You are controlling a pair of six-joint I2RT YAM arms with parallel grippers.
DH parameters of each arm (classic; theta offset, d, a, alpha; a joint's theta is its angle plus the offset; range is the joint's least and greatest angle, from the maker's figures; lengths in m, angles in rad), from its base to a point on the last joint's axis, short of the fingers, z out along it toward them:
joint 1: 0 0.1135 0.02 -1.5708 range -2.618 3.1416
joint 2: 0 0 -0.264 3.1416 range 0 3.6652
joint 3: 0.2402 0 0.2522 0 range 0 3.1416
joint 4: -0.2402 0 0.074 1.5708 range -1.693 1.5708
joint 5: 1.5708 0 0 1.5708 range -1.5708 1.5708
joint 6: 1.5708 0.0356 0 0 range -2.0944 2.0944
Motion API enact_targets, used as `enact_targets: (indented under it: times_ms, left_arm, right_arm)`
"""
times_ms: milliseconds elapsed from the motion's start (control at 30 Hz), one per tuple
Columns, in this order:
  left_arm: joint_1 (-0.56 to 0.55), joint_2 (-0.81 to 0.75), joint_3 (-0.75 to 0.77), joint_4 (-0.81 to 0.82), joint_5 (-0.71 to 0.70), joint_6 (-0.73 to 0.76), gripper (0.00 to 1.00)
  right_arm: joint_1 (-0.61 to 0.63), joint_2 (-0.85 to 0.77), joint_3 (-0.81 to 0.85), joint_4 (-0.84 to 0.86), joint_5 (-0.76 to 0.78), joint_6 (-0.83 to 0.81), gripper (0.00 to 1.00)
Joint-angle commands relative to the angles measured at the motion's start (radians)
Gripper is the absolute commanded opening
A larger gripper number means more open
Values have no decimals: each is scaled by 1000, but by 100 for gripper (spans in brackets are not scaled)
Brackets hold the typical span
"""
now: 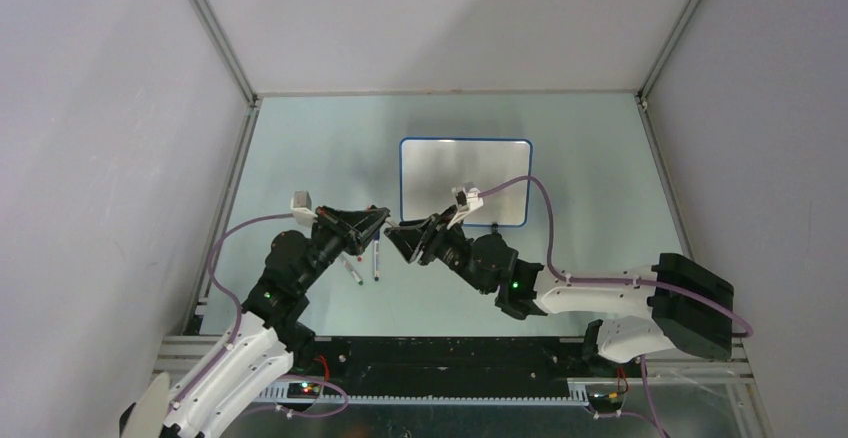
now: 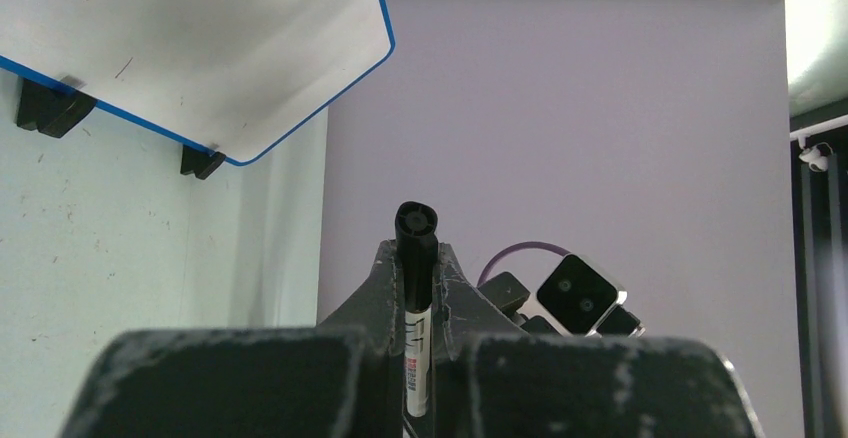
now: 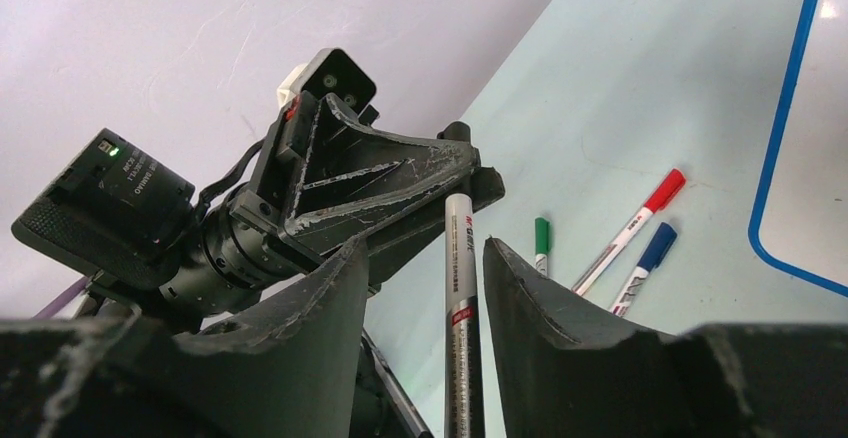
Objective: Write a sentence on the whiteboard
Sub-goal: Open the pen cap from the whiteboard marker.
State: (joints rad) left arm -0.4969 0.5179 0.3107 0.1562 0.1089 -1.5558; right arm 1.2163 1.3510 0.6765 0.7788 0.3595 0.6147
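I will use my left gripper to set the black cap down and release it on the table (image 1: 355, 239), between the green marker and the red marker.
The whiteboard (image 1: 465, 180) stands propped up at a tilt on the table, white with a blue rim, and its face is blank; no sentence shows on it. It also shows in the left wrist view (image 2: 200, 38) and the right wrist view (image 3: 825, 138). My left gripper (image 1: 380, 218) is shut on a black-capped marker (image 2: 416, 258) and holds it in the air, near-left of the board. My right gripper (image 1: 395, 231) faces it tip to tip. Its jaws stand open on either side of the marker's silver barrel (image 3: 459, 288), with gaps on both sides.
Three loose markers lie on the table under the grippers: green (image 3: 541, 238), red (image 3: 645, 220) and blue (image 3: 650, 253). Two of them show in the top view (image 1: 362, 264). Grey walls enclose the table on the left, back and right.
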Motion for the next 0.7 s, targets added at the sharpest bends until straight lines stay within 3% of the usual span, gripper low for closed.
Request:
enact_targets:
  times_ms: [0, 133, 300, 400, 533, 667]
  left_arm:
    - [3, -3, 26, 35, -8, -10, 0]
    - [3, 1, 27, 33, -8, -7, 0]
    - [3, 3, 24, 33, -6, -7, 0]
    - [3, -1, 22, 28, -6, -6, 0]
    - [3, -9, 19, 21, -8, -6, 0]
    - [3, -19, 15, 12, -12, -6, 0]
  right_arm:
    - [3, 11, 12, 41, 22, 23, 50]
    - [3, 21, 17, 43, 13, 28, 46]
    - [2, 32, 27, 39, 3, 30, 30]
    - [1, 32, 28, 43, 1, 28, 29]
    - [1, 30, 28, 43, 0, 25, 42]
    - [0, 22, 27, 37, 5, 22, 39]
